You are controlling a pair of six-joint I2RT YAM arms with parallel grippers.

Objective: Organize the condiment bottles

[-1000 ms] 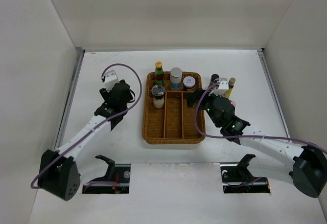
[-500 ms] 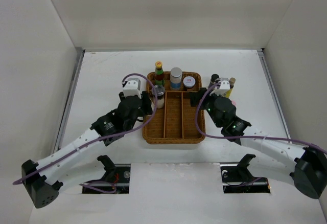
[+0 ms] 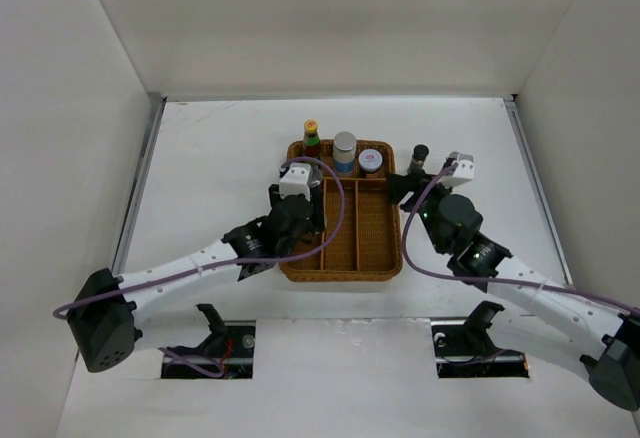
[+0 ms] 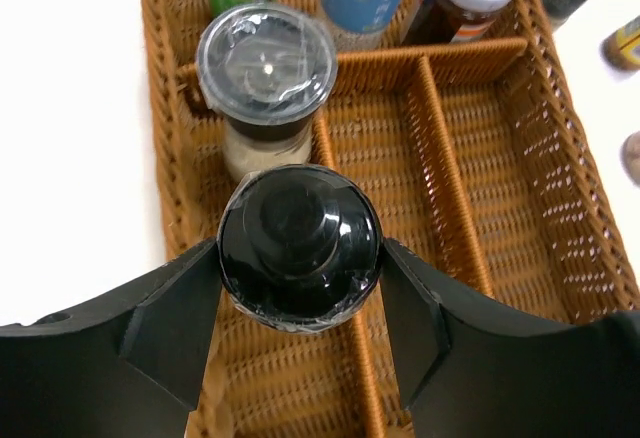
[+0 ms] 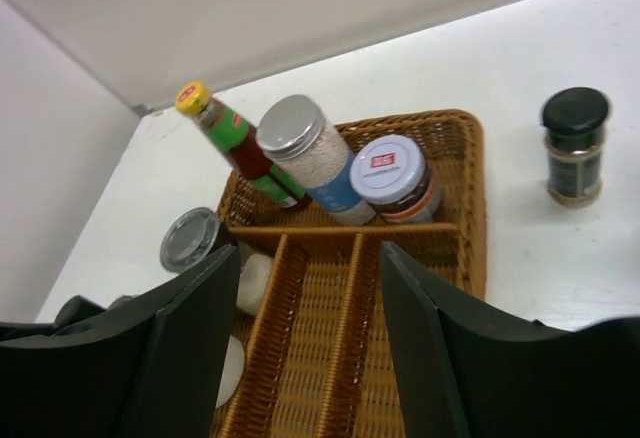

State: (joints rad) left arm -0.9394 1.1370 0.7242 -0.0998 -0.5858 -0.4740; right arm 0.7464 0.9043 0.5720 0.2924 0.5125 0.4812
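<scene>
Next, my left gripper releases the black-capped bottle in the wicker tray's compartment (image 3: 307,249) (image 4: 288,373), so that it sits in front of the clear-lidded shaker.
My left gripper (image 3: 308,206) is over the left compartment of the wicker tray (image 3: 340,270). In the left wrist view it (image 4: 300,258) is shut on a black-capped bottle (image 4: 299,228), just in front of a clear-lidded shaker (image 4: 265,63). A green bottle with a yellow cap (image 3: 311,138), a grey-lidded jar (image 3: 344,148) and a white-lidded jar (image 3: 370,161) stand in the tray's back row. A dark-capped shaker (image 3: 419,156) stands on the table to the right of the tray. My right gripper (image 5: 308,258) is open and empty above the tray's right side (image 3: 398,190).
The tray's middle and right long compartments (image 4: 470,178) hold nothing. White walls enclose the table on three sides. Parts of two more bottles (image 4: 625,43) show at the right edge of the left wrist view, outside the tray.
My left arm has swung right from the table left of the tray to above its left compartment. My right gripper has shifted a little right, and its arm now covers the yellow bottle beside the tray.
</scene>
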